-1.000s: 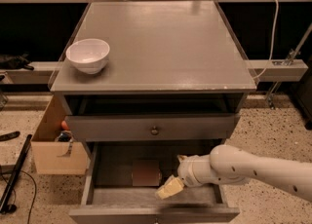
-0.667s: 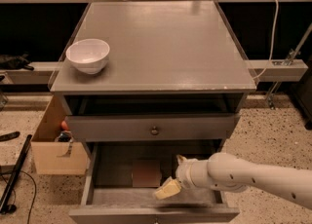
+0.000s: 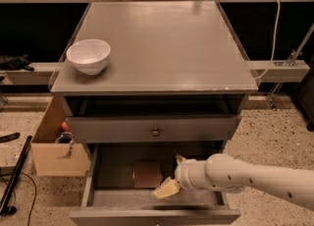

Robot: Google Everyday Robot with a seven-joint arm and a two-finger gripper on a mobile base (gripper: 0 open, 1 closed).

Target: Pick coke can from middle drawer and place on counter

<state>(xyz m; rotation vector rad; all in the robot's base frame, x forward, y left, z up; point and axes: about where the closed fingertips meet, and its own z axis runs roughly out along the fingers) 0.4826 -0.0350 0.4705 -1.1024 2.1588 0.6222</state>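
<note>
Next, I close my gripper on the right side of the brown packet [image 3: 148,175], where the packet is lying on the bottom of the open middle drawer.
The brown packet [image 3: 147,174] shows as a small reddish-brown shape on the dark floor of the open middle drawer [image 3: 149,216], low in the camera view. My gripper [image 3: 172,174] is inside the drawer just right of the packet, open, with one pale finger [image 3: 167,189] low and the other tip near the drawer's back. It does not hold the packet. The white arm reaches in from the lower right. The gray counter [image 3: 162,43] is the cabinet top above.
A white bowl [image 3: 89,55] stands on the counter's front left. The upper drawer [image 3: 155,131] with a round knob is closed above the open one. A cardboard box [image 3: 54,146] sits on the floor to the cabinet's left. A dark pole lies at the far left.
My gripper has shifted slightly to the left inside the drawer, closer to the packet. The packet and the bowl have not moved.
</note>
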